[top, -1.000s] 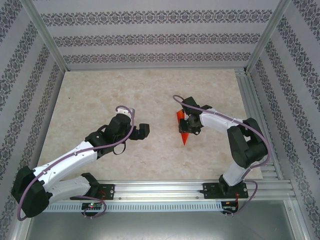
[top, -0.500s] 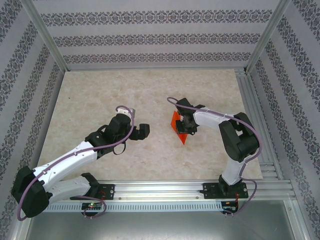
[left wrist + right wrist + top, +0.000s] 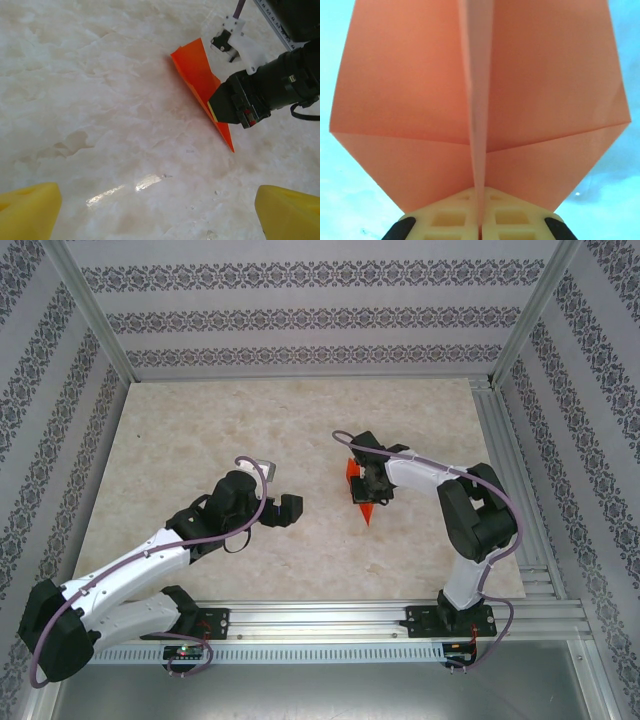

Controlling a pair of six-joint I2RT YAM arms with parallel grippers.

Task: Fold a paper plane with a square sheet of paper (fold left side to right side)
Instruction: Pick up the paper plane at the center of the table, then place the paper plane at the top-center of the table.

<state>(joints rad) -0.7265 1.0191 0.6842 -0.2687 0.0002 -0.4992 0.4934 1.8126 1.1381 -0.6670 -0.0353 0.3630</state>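
Observation:
My right gripper will release the orange paper plane on the marble tabletop, and I will put it down a little nearer the far patterned wall [image 3: 367,443].
The square sheet of paper stands folded as a pointed orange paper plane [image 3: 366,513] right of the table's middle, its tip toward the near edge. My right gripper [image 3: 373,485] is shut on it. In the right wrist view the cream fingers [image 3: 451,218] pinch the upright centre fold [image 3: 480,125], and the two wings [image 3: 410,85] spread to either side. The left wrist view has the plane [image 3: 197,75] ahead, with the right gripper's black body [image 3: 235,102] over its front part, near the pointed tip. My left gripper [image 3: 286,506] is open and empty, well to the plane's left, with its yellow fingertips [image 3: 27,210] far apart.
The marble tabletop [image 3: 200,430] is bounded by patterned walls and an aluminium frame [image 3: 500,430] on the right. A rail [image 3: 320,615] with both arm bases runs along the near edge.
My right gripper has closed on the plane's centre fold and shifted slightly left with it. The left gripper has drifted a little toward the near edge and stayed open.

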